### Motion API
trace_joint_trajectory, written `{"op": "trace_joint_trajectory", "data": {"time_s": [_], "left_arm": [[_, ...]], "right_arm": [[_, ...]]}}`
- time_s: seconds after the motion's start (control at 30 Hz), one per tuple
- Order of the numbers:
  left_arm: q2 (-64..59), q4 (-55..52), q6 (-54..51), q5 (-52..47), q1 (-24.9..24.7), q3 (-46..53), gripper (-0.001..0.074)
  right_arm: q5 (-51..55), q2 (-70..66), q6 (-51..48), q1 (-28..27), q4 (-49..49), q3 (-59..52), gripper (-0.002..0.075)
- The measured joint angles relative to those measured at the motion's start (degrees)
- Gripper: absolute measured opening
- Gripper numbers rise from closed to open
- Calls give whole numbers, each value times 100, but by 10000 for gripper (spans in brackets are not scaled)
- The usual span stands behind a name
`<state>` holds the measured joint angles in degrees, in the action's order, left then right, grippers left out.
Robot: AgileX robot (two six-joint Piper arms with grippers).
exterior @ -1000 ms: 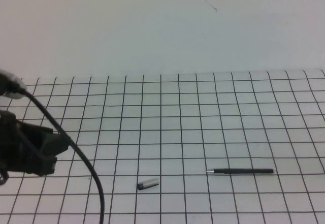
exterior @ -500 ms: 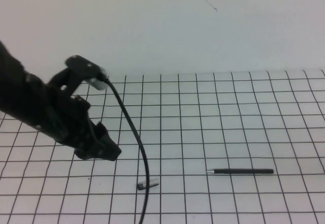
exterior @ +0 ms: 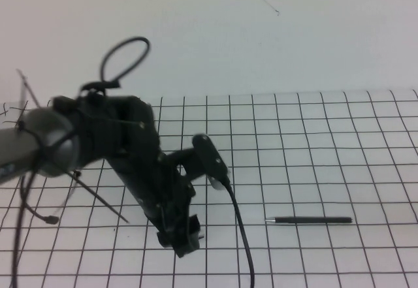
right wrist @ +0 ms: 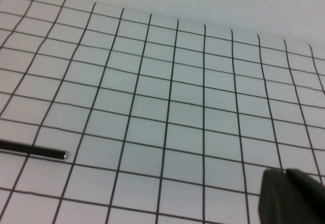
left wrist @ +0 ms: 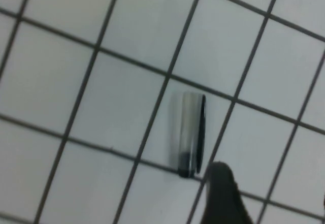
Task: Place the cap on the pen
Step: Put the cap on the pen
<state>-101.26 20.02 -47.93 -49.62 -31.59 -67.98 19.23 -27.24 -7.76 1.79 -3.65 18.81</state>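
Observation:
I will next move my right gripper to the black pen and close it on the pen's body (exterior: 330, 220) (right wrist: 28, 149) near the pen's back end, opposite the silver tip.
The pen (exterior: 313, 221) is slim and black with a silver tip, and lies flat on the grid mat right of centre. Its end also shows in the right wrist view (right wrist: 30, 150). The short grey cap (left wrist: 189, 132) with a dark end lies flat on the mat. In the high view my left gripper hides most of it. My left gripper (exterior: 183, 239) hangs just above the cap, open and empty. One finger (left wrist: 221, 193) is beside the cap's dark end. My right gripper (right wrist: 292, 198) is out of the high view, shut and empty, well away from the pen.
The white grid mat (exterior: 294, 157) covers the table up to a plain white wall. The left arm's black cable (exterior: 241, 236) hangs down between the cap and the pen. Thin black wires (exterior: 98, 200) trail off the arm at the left.
My left arm has swung from the left edge to the front centre and come down over the cap. The pen and the cap have not moved.

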Motion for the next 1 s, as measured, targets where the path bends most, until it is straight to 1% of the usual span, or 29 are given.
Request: {"op": "trace_joint_trajectory", "data": {"time_s": [0.1,0.2,0.4,0.63,1.0], "left_arm": [[-219,-133,0,188,-137,0,372],[-373,-240,0,204,-148,0,356],[-596,-376,89,330,-148,0,347],[-662,-520,323,669,-148,0,345],[-841,-608,357,771,-148,-13,345]], "right_arm": [[42,0,0,0,0,0,-3],[90,0,0,0,22,0,-3],[119,0,0,0,22,0,-3],[129,0,0,0,22,0,-3],[131,0,0,0,22,0,-3]]}}
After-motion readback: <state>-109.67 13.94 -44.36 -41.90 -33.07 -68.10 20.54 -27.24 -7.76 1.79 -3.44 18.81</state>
